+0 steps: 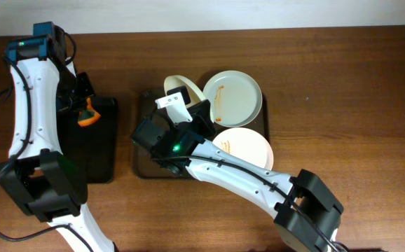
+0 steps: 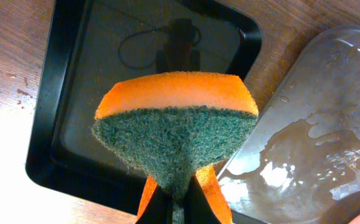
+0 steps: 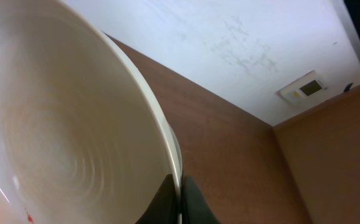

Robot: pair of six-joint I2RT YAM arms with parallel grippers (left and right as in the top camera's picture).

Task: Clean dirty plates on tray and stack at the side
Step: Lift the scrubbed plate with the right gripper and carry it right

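Observation:
I should set the white plate on the bare wooden table [image 1: 307, 127] beside the brown tray's plate-filled end, using my right gripper.
My right gripper [image 1: 188, 105] is shut on the rim of a white plate [image 1: 178, 85] and holds it tilted on edge over the brown tray [image 1: 141, 150]. In the right wrist view the plate [image 3: 55, 124] fills the left side, with the jaws [image 3: 180, 193] clamped on its rim. Two more plates lie on the tray: one with orange-brown streaks [image 1: 234, 94] at the back right, one [image 1: 248, 147] at the front right. My left gripper [image 1: 83, 112] is shut on an orange and green sponge [image 2: 175, 130] above the black tray [image 2: 74, 124].
The black tray [image 1: 94, 150] sits left of the brown tray, under my left arm. In the left wrist view the wet brown tray [image 2: 317, 143] shows at right. Wooden table [image 1: 342, 84] extends to the right; a white wall is behind.

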